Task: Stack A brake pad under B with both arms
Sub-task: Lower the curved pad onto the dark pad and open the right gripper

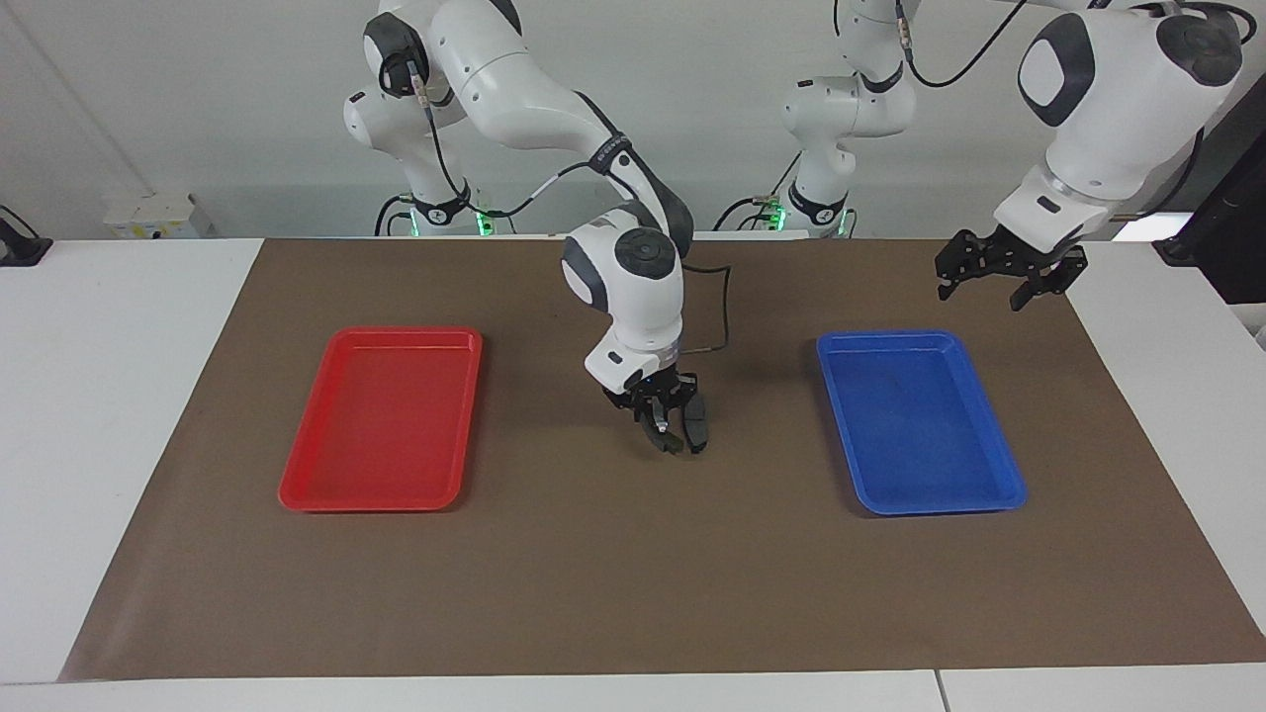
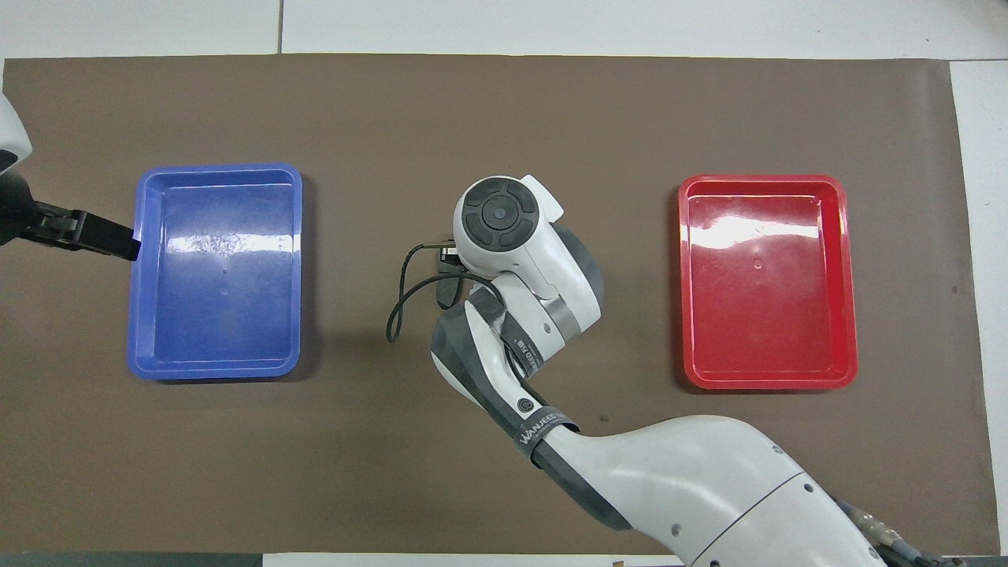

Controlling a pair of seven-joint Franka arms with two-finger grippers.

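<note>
Next, my right gripper lets go of the brake pad on top of the dark pad (image 2: 448,279) between the trays, at a spot slightly nearer the blue tray.
My right gripper (image 1: 675,435) reaches down to the middle of the brown mat, between the two trays. It is shut on the long curved pad with the silver band, held just above the mat. In the overhead view the right arm's wrist (image 2: 500,216) hides the gripper and the pad. B, the curved pad, is in my right gripper and shows in the facing view. My left gripper (image 1: 981,292) is open and empty, raised over the mat beside the blue tray; one of its fingers (image 2: 102,235) shows in the overhead view.
An empty blue tray (image 1: 940,506) (image 2: 216,169) lies toward the left arm's end and an empty red tray (image 1: 366,504) (image 2: 764,181) toward the right arm's end. The brown mat (image 1: 633,593) covers most of the white table.
</note>
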